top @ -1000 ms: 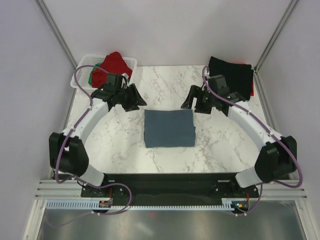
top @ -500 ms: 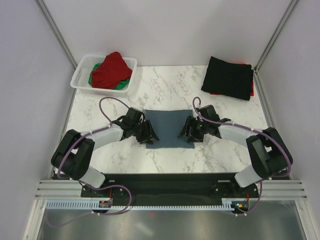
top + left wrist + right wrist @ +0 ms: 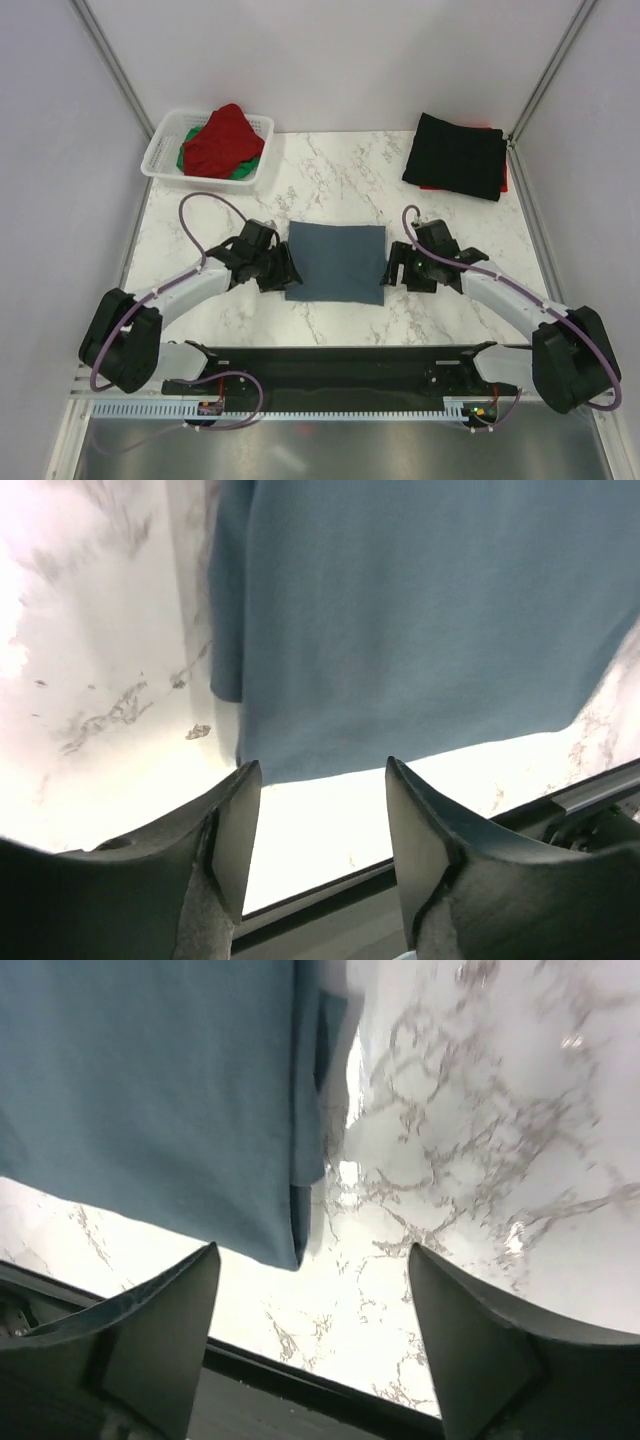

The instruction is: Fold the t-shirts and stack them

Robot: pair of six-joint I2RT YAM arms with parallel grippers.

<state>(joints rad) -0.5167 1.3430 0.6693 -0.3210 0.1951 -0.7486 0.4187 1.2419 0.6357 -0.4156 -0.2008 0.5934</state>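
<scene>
My right gripper is to grab the slate blue-grey t-shirt next by its side edge (image 3: 382, 242), near the back corner closest to the black t-shirt.
A slate blue-grey t-shirt (image 3: 335, 262) lies folded flat in a rectangle at the table's middle. My left gripper (image 3: 286, 274) sits low at its left edge, open; in the left wrist view the gripper (image 3: 321, 766) has only bare table between its fingers and the shirt (image 3: 420, 610) lies just beyond the tips. My right gripper (image 3: 394, 270) is at the shirt's right edge, open wide; its wrist view shows the gripper (image 3: 313, 1250) empty, with the shirt's folded corner (image 3: 150, 1080) ahead on the left. A folded black t-shirt (image 3: 455, 155) lies on a red one (image 3: 504, 180) at the back right.
A white lattice basket (image 3: 160, 150) at the back left holds a crumpled red t-shirt (image 3: 222, 138) over a green one (image 3: 243, 171). The table's black front rail (image 3: 340, 355) runs close in front of both grippers. Frame posts stand at the back corners.
Both arms came down from the back to the blue-grey shirt's near corners, then drew outward off its side edges. The shirt stays flat on the table.
</scene>
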